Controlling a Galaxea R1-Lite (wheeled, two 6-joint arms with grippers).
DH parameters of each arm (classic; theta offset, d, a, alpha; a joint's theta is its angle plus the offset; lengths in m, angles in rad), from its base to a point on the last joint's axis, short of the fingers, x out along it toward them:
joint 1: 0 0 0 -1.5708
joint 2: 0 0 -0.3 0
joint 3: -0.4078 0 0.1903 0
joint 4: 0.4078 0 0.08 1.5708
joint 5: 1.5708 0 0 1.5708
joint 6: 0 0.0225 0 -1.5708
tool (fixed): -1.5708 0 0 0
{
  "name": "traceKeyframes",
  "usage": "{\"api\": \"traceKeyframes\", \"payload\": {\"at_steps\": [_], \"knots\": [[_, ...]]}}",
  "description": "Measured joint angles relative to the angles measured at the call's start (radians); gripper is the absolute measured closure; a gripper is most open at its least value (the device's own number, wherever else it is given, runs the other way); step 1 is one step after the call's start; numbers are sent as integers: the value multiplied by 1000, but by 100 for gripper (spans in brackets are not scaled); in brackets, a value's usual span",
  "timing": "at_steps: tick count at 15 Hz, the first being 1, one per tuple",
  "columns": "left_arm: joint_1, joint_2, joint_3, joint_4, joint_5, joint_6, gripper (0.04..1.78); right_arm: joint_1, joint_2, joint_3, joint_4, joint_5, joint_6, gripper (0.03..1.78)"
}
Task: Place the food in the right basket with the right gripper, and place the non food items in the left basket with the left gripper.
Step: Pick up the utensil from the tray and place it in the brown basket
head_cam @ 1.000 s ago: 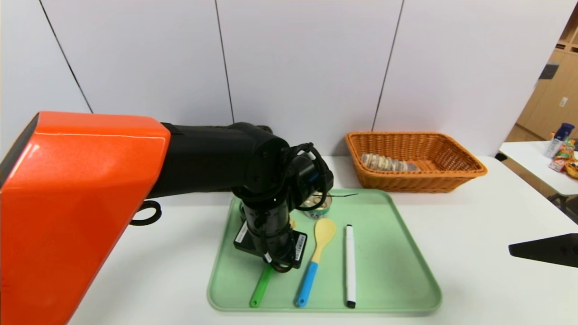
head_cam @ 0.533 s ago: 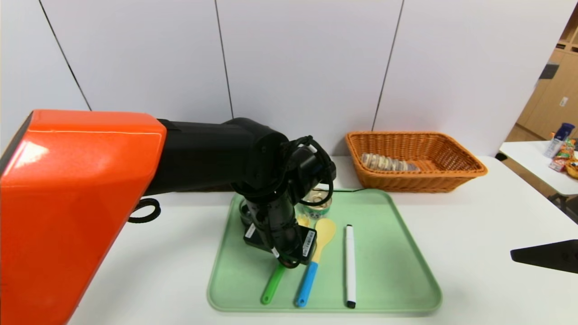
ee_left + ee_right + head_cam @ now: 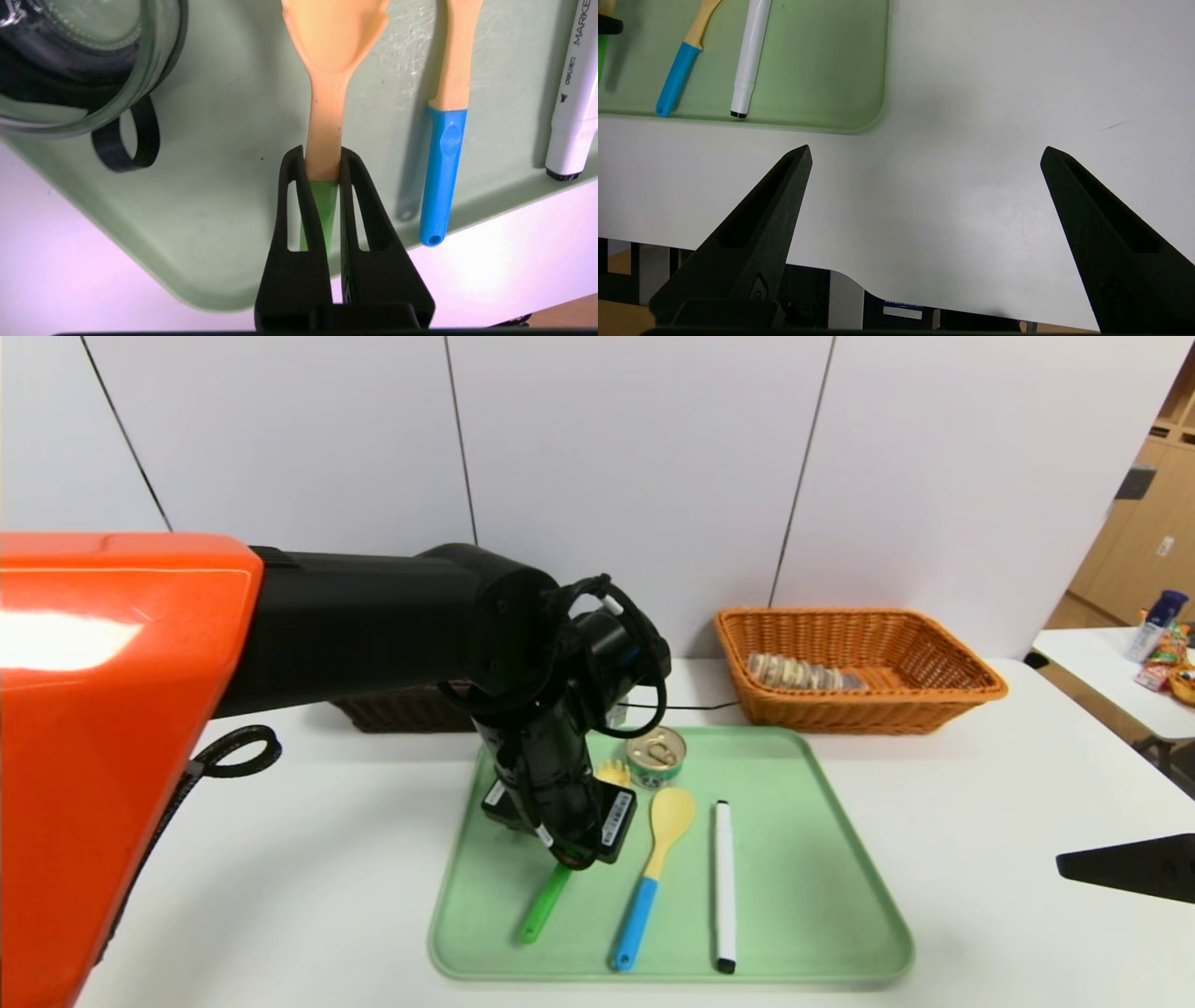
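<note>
My left gripper is going to release the yellow pasta fork, which hangs over the green tray now, on the middle of the dark brown basket's bottom (image 3: 444, 678).
My left gripper (image 3: 571, 857) hangs over the green tray (image 3: 812, 859) and is shut on the yellow pasta fork (image 3: 324, 116), where its yellow neck meets the green handle (image 3: 543, 907). The glass cup (image 3: 84, 60) with the black handle stands close beside it; the arm hides it in the head view. The yellow spoon with the blue handle (image 3: 652, 863), the white marker (image 3: 724, 887) and the gold-lidded tin (image 3: 655, 756) lie on the tray. The striped bread loaf (image 3: 803, 674) lies in the orange basket (image 3: 934, 700). My right gripper (image 3: 927, 154) is open and empty over bare table.
The dark brown basket (image 3: 401, 711) shows only partly behind my left arm, at the back left. A thin black tie end sticks out from my left arm's wrist. A side table (image 3: 1120, 681) with packets stands at the far right. The table's front edge runs just below my right gripper.
My left arm has risen and drawn back to the left with the fork in its grip; the fork's green handle swung right, then left. The tin now shows fully. The right arm barely moved.
</note>
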Motion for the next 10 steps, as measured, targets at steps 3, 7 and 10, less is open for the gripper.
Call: {"api": "traceKeyframes", "payload": {"at_steps": [3,7,10], "knots": [[1,-51,1,55,-7,16,170,0,-1,4,-6,-2,3,11],[2,-149,-26,71,-92,51,170,-1,-14,72,-98,-2,3,11],[50,-243,-74,-34,-239,3,170,-1,-26,134,-207,-1,4,11]]}}
